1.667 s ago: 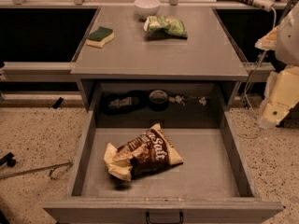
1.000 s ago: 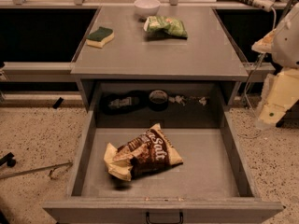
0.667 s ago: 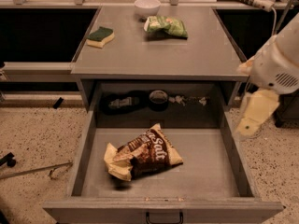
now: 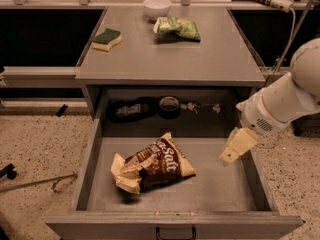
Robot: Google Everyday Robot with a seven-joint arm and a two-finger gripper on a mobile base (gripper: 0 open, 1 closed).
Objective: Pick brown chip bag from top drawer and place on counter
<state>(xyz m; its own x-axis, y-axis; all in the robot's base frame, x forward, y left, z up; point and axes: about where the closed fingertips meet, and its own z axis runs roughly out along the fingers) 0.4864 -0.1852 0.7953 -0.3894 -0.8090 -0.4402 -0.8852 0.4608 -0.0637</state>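
Observation:
The robot's gripper needs to close on the dark brown end (image 4: 180, 155) of the brown chip bag, opposite the bag's cream-yellow end.
The brown chip bag (image 4: 152, 165), dark brown and cream-yellow with white "Salt" lettering, lies crumpled on the floor of the open top drawer (image 4: 220, 184), left of centre. My gripper (image 4: 232, 153), cream-coloured on a white arm, hangs over the drawer's right side. It is to the right of the bag, apart from it and empty. The grey counter (image 4: 165, 59) is the cabinet top above and behind the drawer.
On the counter lie a green chip bag (image 4: 177, 28), a white bowl (image 4: 156, 6) and a green-yellow sponge (image 4: 107, 39). A dark round object (image 4: 169, 106) and other small items sit inside the drawer, at its back. A cable runs at the far right (image 4: 295, 24).
My arm has swung left and down, from beside the cabinet's right edge to over the drawer's right side. The bag has not moved.

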